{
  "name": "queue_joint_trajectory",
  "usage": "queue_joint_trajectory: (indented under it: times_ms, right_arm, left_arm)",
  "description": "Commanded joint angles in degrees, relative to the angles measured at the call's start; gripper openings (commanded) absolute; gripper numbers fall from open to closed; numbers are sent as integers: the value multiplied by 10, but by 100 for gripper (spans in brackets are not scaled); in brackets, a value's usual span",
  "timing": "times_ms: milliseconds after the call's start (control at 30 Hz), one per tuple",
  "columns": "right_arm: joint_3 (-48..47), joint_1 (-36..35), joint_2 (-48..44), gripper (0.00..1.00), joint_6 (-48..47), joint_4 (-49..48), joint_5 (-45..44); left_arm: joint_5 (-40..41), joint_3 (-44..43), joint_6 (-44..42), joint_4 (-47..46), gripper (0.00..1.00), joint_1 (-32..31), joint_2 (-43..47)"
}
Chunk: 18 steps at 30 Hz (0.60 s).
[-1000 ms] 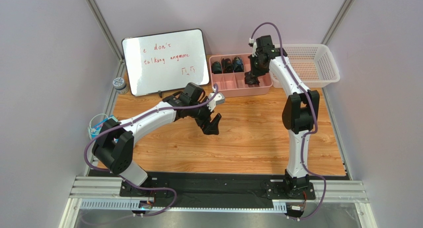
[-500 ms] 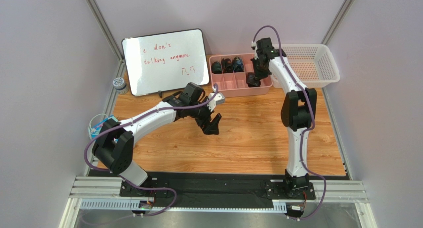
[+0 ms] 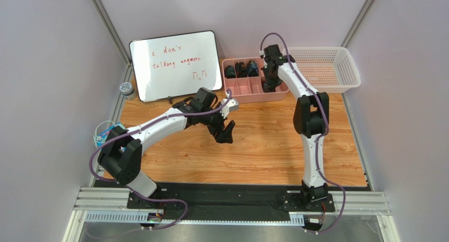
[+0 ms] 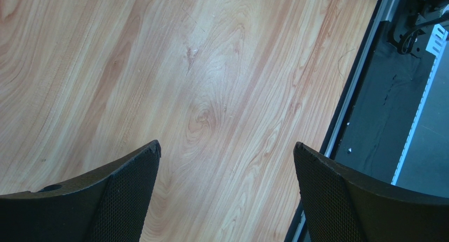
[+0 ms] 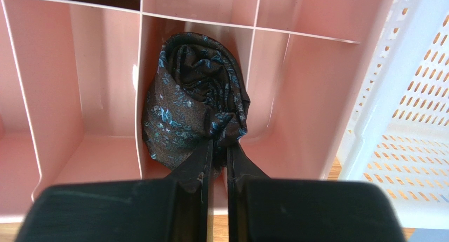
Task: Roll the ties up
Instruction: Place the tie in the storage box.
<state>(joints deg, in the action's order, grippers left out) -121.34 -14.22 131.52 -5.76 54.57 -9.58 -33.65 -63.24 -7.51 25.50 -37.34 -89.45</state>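
The robot's left gripper needs to next move to the pink divided tray's near-side rim [image 3: 243, 96], next to the empty front compartments, and close there.
My right gripper [image 5: 220, 144] is shut on a rolled dark tie [image 5: 192, 100] with a blue speckled pattern. It holds the roll in a compartment of the pink divided tray [image 5: 316, 94]. From above the right gripper [image 3: 270, 84] is over the tray's [image 3: 278, 96] right part. Three more rolled ties [image 3: 241, 69] sit in the tray's back row. My left gripper [image 3: 227, 131] is open and empty above the bare wooden table, its fingers [image 4: 121, 194] wide apart.
A white perforated basket [image 3: 329, 68] stands right of the pink tray. A whiteboard [image 3: 175, 64] with red writing leans at the back left. A small jar [image 3: 126, 89] and a blue object [image 3: 108, 134] sit at the table's left edge.
My right arm has lowered into the pink tray, holding the rolled tie. The left arm has not moved.
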Motion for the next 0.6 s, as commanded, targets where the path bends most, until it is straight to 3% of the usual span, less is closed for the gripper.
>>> queue_joint_trajectory:
  times_ms: [0, 233, 567]
  right_arm:
    - [25, -12, 13, 0, -26, 27, -28]
    - [46, -37, -35, 0, -47, -26, -25]
    - [12, -43, -2, 0, -86, 4, -12]
  left_arm:
    - [-17, -3, 9, -8, 99, 3, 5]
    - [-21, -6, 15, -12, 99, 3, 0]
    - [-19, 8, 11, -12, 99, 3, 10]
